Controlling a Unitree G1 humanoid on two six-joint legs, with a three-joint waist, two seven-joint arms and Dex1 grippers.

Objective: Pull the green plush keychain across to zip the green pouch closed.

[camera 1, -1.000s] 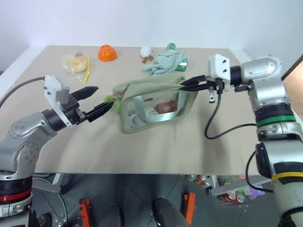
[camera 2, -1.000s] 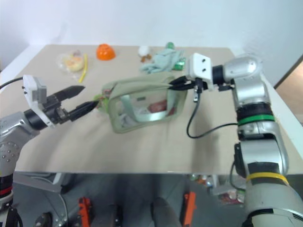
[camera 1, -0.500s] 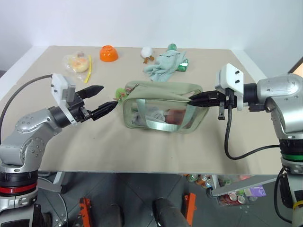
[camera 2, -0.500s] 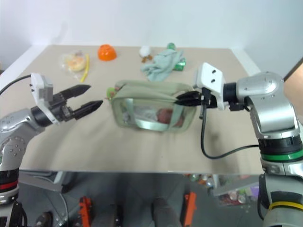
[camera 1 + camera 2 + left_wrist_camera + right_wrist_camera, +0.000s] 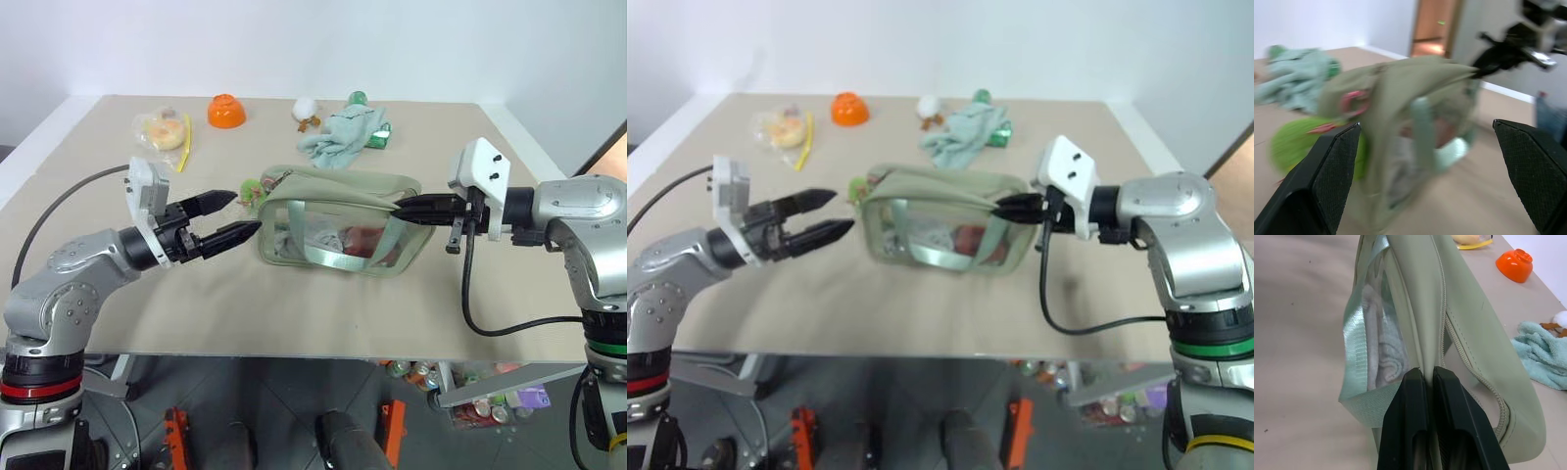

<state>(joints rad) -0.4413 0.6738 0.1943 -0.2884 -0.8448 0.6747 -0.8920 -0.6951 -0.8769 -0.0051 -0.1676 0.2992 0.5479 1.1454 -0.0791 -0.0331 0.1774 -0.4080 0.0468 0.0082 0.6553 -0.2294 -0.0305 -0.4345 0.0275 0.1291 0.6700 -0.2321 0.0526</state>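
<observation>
I will back off and pinch the pouch's end corner (image 5: 428, 229), because my right gripper pinches the pouch's front top edge inward of the pouch's corner, beside the path of the zipper.
The green pouch (image 5: 338, 223) lies mid-table, its top zipper partly open. The green plush keychain (image 5: 253, 189) sits at the pouch's left end, on the zipper. My left gripper (image 5: 246, 213) is open and level just left of the pouch, its fingertips flanking the space below the keychain without touching it. In the left wrist view the keychain (image 5: 1293, 147) lies beside one finger (image 5: 1327, 181). My right gripper (image 5: 404, 208) is shut on the pouch's right end; the right wrist view shows its fingers (image 5: 1449, 396) pinching the fabric there.
At the back of the table are an orange bowl (image 5: 224, 110), a clear bag of food (image 5: 157, 127), a pale mint towel (image 5: 343, 132), a green bottle (image 5: 356, 98) and a small white toy (image 5: 304, 108). The table's front edge (image 5: 294, 354) runs below both arms.
My right gripper drew back to the right, dragging the pouch with it and stretching it flatter. My left gripper, still open, moved right toward the keychain.
</observation>
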